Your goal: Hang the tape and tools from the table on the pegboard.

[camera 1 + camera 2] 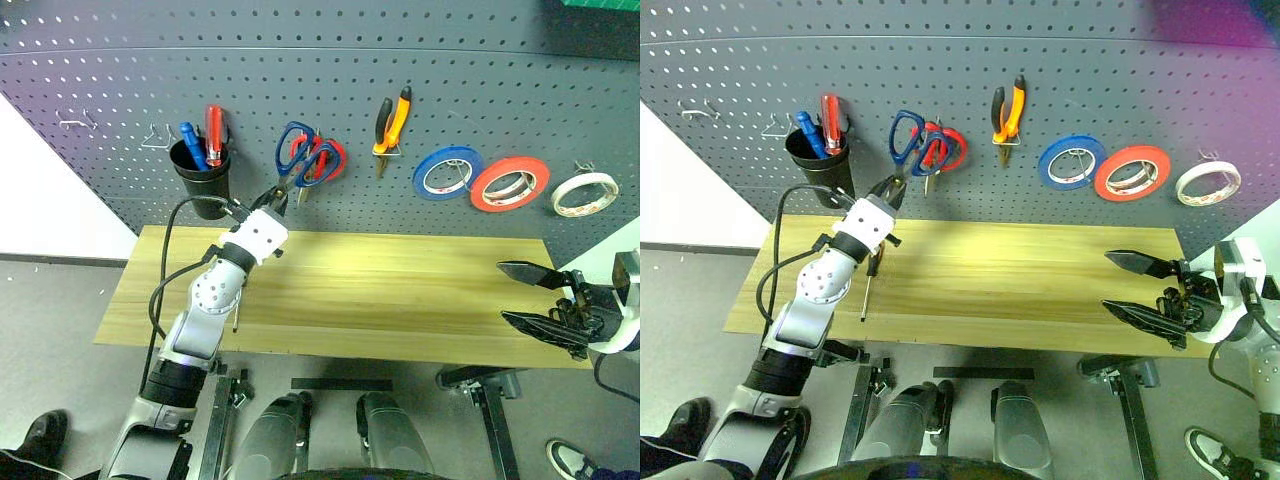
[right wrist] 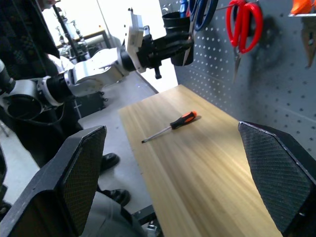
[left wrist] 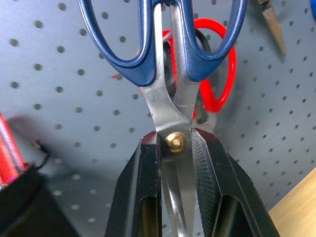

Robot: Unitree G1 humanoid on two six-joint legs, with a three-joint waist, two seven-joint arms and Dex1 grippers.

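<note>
The blue-looped scissors, now held loops-up against the pegboard, will be released by my left gripper to hang over the red-looped scissors [image 1: 320, 168] [image 3: 201, 101] on the same pegboard hook.
My left gripper [image 1: 275, 197] is shut on the blades of the blue-looped scissors [image 1: 300, 155], by the pivot screw [image 3: 176, 141]. It holds them loops-up against the pegboard [image 1: 300, 70], overlapping the hanging red-looped scissors [image 1: 330, 158]. The orange-and-black screwdriver [image 2: 170, 126] lies on the table [image 1: 400, 290] beside my left forearm. On the pegboard hang the orange-and-black pliers [image 1: 392, 122] and, at the far right, the whitish tape [image 1: 585, 193]. My right gripper [image 1: 503, 292] stands open over the table's right end, holding nothing.
A black cup [image 1: 203, 172] with red and blue handles hangs on the pegboard left of the scissors. A blue roll [image 1: 447, 172] and a red-orange roll [image 1: 510, 183] hang between the pliers and the whitish tape. Shoes [image 1: 40, 435] show on the floor.
</note>
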